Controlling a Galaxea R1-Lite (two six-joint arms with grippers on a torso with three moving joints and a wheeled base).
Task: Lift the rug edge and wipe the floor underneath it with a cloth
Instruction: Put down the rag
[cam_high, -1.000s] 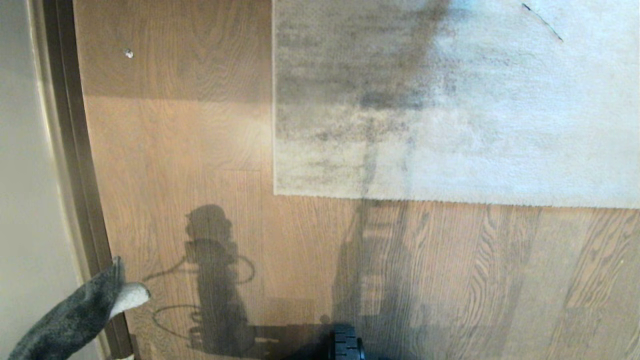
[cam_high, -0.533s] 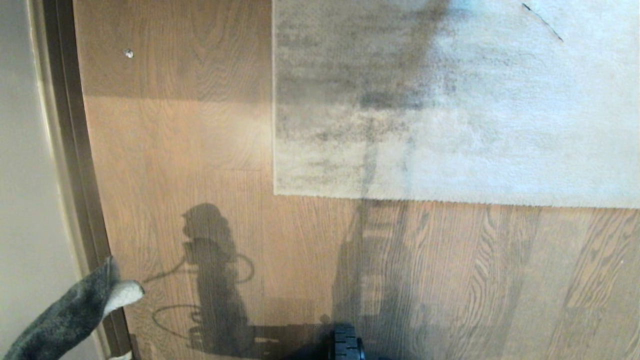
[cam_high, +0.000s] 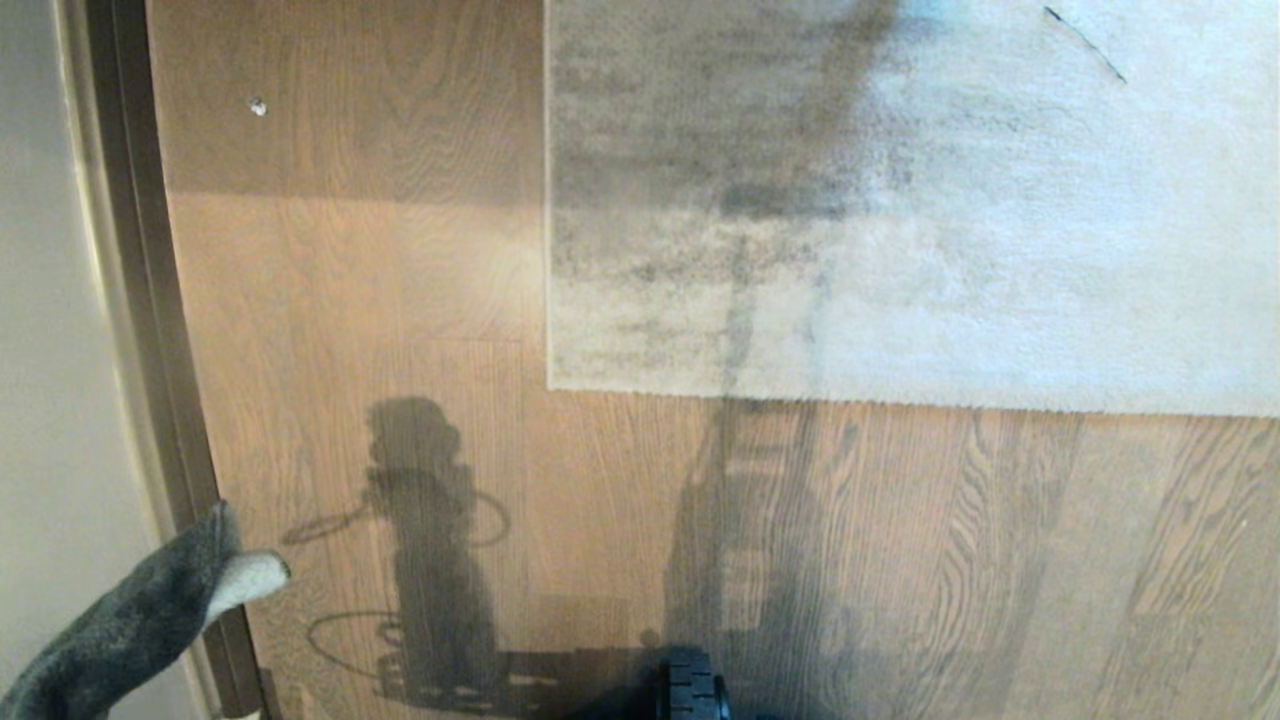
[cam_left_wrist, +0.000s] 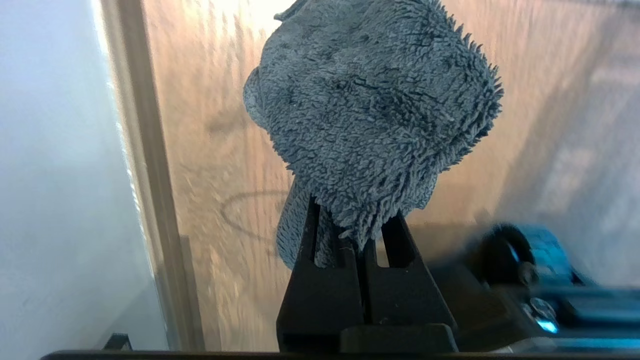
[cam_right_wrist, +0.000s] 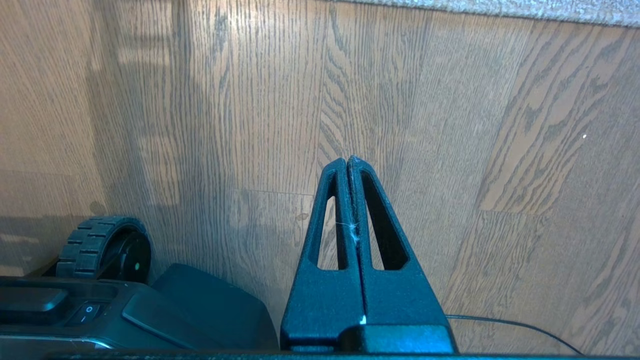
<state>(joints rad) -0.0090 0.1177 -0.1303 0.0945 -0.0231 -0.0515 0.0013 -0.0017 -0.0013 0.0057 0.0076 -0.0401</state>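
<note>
Next, my left gripper sets the cloth free on the floor (cam_high: 398, 394) between the dark skirting strip and the corner of the rug.
The pale grey-beige rug (cam_high: 900, 220) lies flat, its near edge (cam_high: 900, 400) running across the head view and its corner (cam_high: 550, 385) at mid-left. Brown plank floor (cam_high: 380, 300) surrounds it. The dark grey fuzzy cloth (cam_high: 130, 630) with a whitish inner side pokes in at the lower left, well away from the rug. My left gripper (cam_left_wrist: 352, 220) is shut on the cloth (cam_left_wrist: 375, 110), which bunches up beyond the fingertips. My right gripper (cam_right_wrist: 347, 162) is shut and empty above bare floor (cam_right_wrist: 250, 100), with a strip of the rug's edge (cam_right_wrist: 500, 10) beyond it.
A dark skirting strip (cam_high: 150, 300) and pale wall (cam_high: 50, 350) run down the left side. My base's black wheel (cam_high: 690, 690) sits at the bottom centre, wheel (cam_right_wrist: 102, 247) also in the right wrist view. A thin cable (cam_right_wrist: 515, 327) lies on the floor. A small white speck (cam_high: 258, 107) lies far left.
The cloth at the lower left has slipped slightly up and left in the head view. The left arm's shadow on the floor has shifted a little farther away. The rug has not moved.
</note>
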